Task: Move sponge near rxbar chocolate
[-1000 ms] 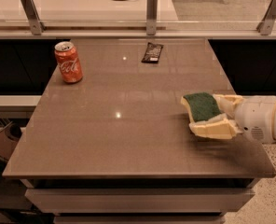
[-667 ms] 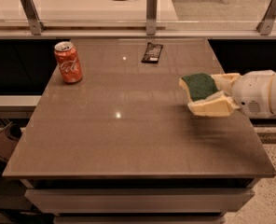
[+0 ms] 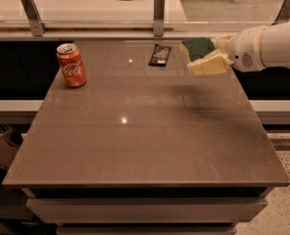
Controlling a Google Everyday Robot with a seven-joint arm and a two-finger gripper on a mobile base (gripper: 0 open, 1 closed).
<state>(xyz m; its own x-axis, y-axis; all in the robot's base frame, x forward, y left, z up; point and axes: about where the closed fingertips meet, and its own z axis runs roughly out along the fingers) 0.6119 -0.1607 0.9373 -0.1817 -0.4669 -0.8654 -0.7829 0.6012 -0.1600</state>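
The robot's gripper needs to release the sponge on the brown table (image 3: 187,55) next to the rxbar chocolate, on the side by the robot's arm.
The sponge (image 3: 198,48), dark green on top, is held in my gripper (image 3: 204,54) above the table's far right part. The pale fingers (image 3: 209,62) are shut on it from the right, one under it and one behind it. The rxbar chocolate (image 3: 160,55), a small flat dark wrapped bar, lies on the table near the far edge, just left of the sponge with a small gap between them. My white arm (image 3: 267,45) reaches in from the right edge.
A red Coca-Cola can (image 3: 71,65) stands upright at the far left of the brown table (image 3: 135,131). A rail with metal posts (image 3: 158,13) runs behind the table's far edge. The table's front edge drops to drawers below.
My gripper has carried the sponge from the middle right of the table toward the far edge, and it now hangs close to the right of the dark bar.
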